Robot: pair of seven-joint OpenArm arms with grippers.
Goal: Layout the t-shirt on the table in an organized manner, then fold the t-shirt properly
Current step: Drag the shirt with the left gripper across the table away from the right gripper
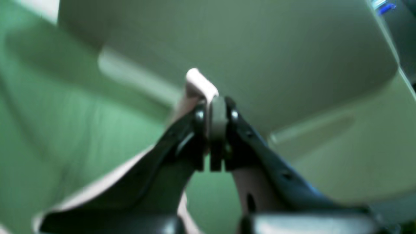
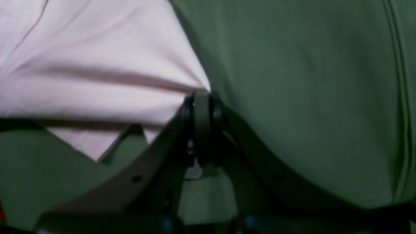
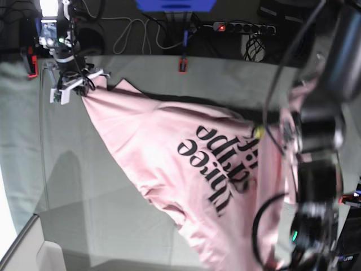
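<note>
The pale pink t-shirt's corner in my left gripper should be let go on the bare table (image 3: 188, 254) near the far edge.
The pale pink t-shirt (image 3: 186, 169) hangs stretched in the air over the table (image 3: 67, 186), its black lettering upside down. At the far left, my right gripper (image 3: 83, 91) is shut on one corner of the shirt. In the right wrist view that gripper (image 2: 203, 97) pinches the pink cloth (image 2: 97, 71) above the green table cloth (image 2: 292, 81). My left gripper (image 1: 215, 109) is shut on a small fold of pink fabric (image 1: 198, 81). In the base view the left arm (image 3: 318, 130) fills the right side and its fingertips are hidden.
Red clamps (image 3: 181, 64) (image 3: 31, 62) sit on the table's far edge. Behind it are a power strip (image 3: 242, 27), cables and a blue box (image 3: 175, 4). A pale block (image 3: 45, 254) lies at the near left corner.
</note>
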